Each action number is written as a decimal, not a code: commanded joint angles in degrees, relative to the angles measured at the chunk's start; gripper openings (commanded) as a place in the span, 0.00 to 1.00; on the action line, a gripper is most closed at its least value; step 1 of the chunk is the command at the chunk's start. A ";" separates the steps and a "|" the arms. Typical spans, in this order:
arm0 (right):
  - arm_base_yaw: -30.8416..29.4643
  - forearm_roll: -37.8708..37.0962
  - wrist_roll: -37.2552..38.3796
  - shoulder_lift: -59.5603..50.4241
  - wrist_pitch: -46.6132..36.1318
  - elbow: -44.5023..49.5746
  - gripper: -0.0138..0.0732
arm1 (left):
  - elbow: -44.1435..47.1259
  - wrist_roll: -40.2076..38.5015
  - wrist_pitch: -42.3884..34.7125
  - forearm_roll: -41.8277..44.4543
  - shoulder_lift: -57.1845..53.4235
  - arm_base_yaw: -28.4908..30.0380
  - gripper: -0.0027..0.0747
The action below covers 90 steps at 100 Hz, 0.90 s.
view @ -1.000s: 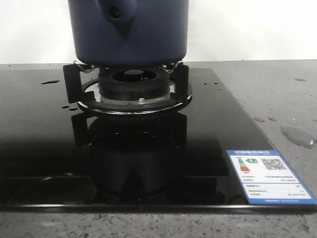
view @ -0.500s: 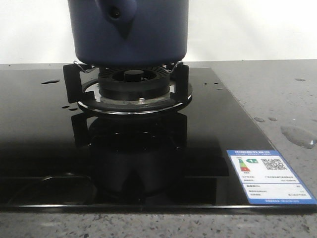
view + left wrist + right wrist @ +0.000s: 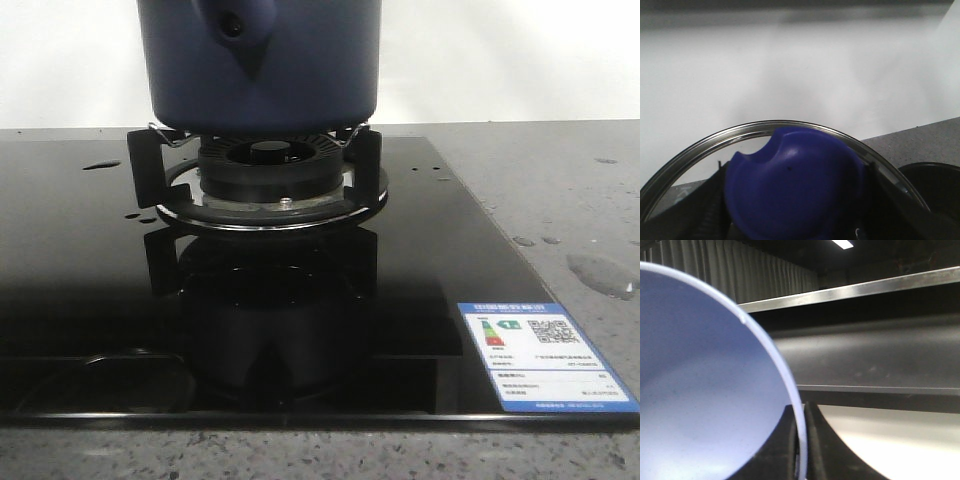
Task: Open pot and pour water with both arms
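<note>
My right gripper has the light blue bowl. It will let go of the bowl on the grey speckled counter [image 3: 622, 212], at a spot just behind the puddle.
The dark navy pot [image 3: 260, 70] stands on the stove burner [image 3: 268, 180], its handle stub [image 3: 235, 25] facing me and its top cut off by the frame. In the left wrist view my left gripper [image 3: 795, 205] is shut on the blue knob [image 3: 795, 175] of a glass lid with a metal rim [image 3: 765, 124]. My right gripper [image 3: 801, 442] is shut on the thin rim of a light blue bowl [image 3: 700, 390]. Water shows as a puddle [image 3: 603, 272] on the counter and droplets [image 3: 100, 165] on the stove. Neither gripper appears in the front view.
The black glass stove top [image 3: 80, 260] fills the near table, with a blue-and-white label [image 3: 540, 352] at its front right corner. Grey speckled counter [image 3: 560, 190] lies to the right. A white wall stands behind the pot.
</note>
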 commanded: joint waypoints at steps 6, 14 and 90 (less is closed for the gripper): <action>0.04 -0.32 -0.14 -3.14 -5.48 -1.67 0.11 | -1.86 0.09 -3.05 -3.18 -2.21 0.25 0.50; 0.04 -0.32 -0.14 -3.14 -5.48 -1.67 0.11 | -1.86 0.09 -3.05 -3.61 -2.21 0.25 0.50; -11.32 0.75 -0.45 -11.59 61.81 -16.41 0.11 | -1.86 12.19 6.62 -21.85 -2.21 -1.14 0.50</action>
